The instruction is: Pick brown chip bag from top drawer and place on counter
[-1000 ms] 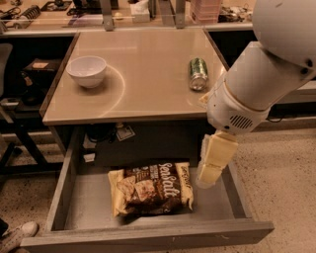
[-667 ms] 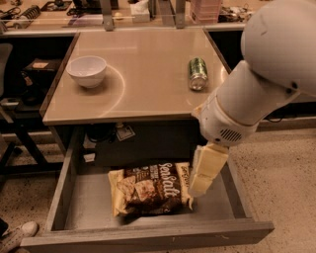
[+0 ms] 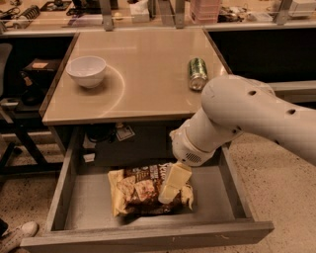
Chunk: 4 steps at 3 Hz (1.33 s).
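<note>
I will close my gripper on the brown chip bag's middle (image 3: 162,189), slightly toward the end of the bag that is under the white arm.
The brown chip bag (image 3: 140,190) lies flat on the bottom of the open top drawer (image 3: 222,197), left of centre. My gripper (image 3: 173,190) hangs from the white arm and is still above the bag's right end, pale fingers over it. The beige counter (image 3: 143,74) is above the drawer.
A white bowl (image 3: 87,70) stands on the counter's left side. A green drinks can (image 3: 198,73) lies on its right side. A cluttered bench (image 3: 148,12) with metal posts runs along the back. A shoe (image 3: 17,232) shows at the lower left on the floor.
My arm has swung left and down. The gripper moved from the drawer's right side to above the right end of the chip bag. The bag has not moved.
</note>
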{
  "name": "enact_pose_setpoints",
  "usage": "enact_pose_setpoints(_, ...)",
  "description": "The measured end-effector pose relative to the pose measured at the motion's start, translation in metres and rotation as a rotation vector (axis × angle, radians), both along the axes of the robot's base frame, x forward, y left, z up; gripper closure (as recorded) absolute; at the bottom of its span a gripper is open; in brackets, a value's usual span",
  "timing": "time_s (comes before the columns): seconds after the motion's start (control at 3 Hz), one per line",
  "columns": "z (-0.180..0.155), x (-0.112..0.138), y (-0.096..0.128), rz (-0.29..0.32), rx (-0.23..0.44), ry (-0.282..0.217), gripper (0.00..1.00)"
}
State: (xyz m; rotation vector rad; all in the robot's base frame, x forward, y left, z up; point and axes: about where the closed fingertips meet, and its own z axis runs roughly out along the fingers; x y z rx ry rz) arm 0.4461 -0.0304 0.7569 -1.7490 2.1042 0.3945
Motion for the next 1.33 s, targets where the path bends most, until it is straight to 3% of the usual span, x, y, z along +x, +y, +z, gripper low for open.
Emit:
enact_pose_setpoints(0.33,-0.009,-0.002,0.003,-0.004,0.010,0.009,0.00)
enact_pose_setpoints(0.67,-0.041,-0.003,0.011,-0.018,0.035,0.030,0.00)
enact_pose_setpoints(1.33,-0.082,0.014,0.017,-0.030,0.056,0.027,0.00)
